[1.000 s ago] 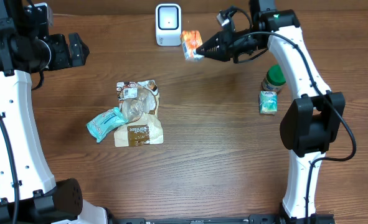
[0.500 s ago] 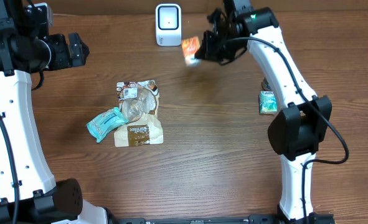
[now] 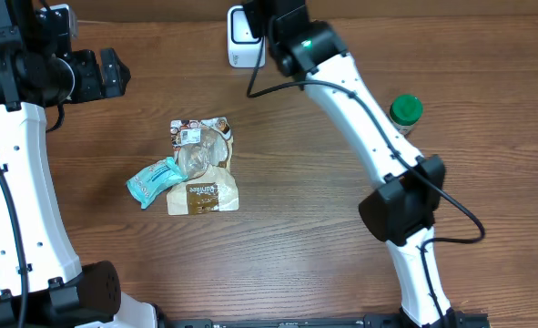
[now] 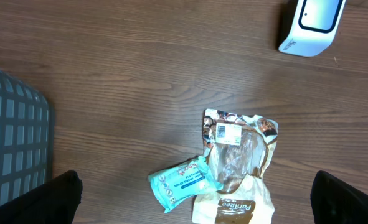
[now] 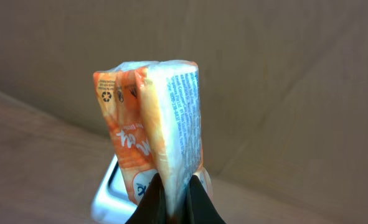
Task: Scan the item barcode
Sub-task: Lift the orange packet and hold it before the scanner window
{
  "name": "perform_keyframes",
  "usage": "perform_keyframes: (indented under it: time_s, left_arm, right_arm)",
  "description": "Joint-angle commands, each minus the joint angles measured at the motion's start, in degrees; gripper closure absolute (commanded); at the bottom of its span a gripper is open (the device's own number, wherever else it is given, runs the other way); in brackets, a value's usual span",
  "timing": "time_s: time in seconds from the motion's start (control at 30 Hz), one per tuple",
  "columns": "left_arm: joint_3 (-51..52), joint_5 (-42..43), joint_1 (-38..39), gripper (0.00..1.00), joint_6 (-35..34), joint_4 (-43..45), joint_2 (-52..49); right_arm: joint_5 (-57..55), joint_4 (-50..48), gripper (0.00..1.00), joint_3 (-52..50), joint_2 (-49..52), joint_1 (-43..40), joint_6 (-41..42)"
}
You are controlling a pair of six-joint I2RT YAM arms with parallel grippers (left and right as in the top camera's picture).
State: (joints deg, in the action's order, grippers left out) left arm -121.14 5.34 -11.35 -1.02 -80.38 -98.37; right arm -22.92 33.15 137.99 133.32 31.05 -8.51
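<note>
Next, my right gripper lets go of the orange and white packet on the table just this side of the green-lidded bottle (image 3: 372,154).
My right gripper (image 5: 174,194) is shut on the lower edge of an orange and white packet (image 5: 151,118), which stands upright between the dark fingers. Just below and behind the packet lies the white barcode scanner (image 5: 108,194). In the overhead view the right arm's wrist (image 3: 291,41) hangs over the scanner (image 3: 239,41) at the table's far edge and hides the packet. My left gripper (image 4: 195,182) is open and holds nothing, high above the left part of the table (image 3: 114,75).
A pile lies left of centre: a teal tissue pack (image 3: 155,179) and a brown and white bakery bag (image 3: 202,196) with a clear window (image 3: 200,141). A green-lidded bottle (image 3: 405,111) stands at the right. A grey basket (image 4: 12,143) sits at the far left.
The right arm has swung left with the orange packet, from beside the scanner to right over it. In the overhead view the arm now hides the packet. The left arm has not moved.
</note>
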Motion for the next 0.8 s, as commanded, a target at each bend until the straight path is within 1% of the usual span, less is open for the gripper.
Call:
perform_keyframes:
  time_s: [0.0,0.1,0.27,0.4,0.77]
  left_arm:
    - [-0.83,0.44,0.13,0.00,1.27,0.02,0.22]
    - [-0.83,0.44,0.13,0.00,1.27,0.02,0.22]
    - [-0.83,0.44,0.13,0.00,1.27,0.04,0.22]
    - [-0.83,0.44,0.13,0.00,1.27,0.02,0.22]
    - [-0.83,0.44,0.13,0.00,1.27,0.04,0.22]
  right_arm:
    - [-5.79,-4.63,0.96,0.72,5.22,-0.42,-13.99]
    - [-5.77,-8.55,0.96,0.72,8.70,-0.42,-20.90]
    - [-5.07,-12.76,0.96,0.72,13.49,-0.42,-26.69]
    - [-4.02,-13.33,0.96,0.70,15.87,-0.04,-32.33]
    - [-4.00,-13.51,0.96,0.17,16.28,0.66,-32.15]
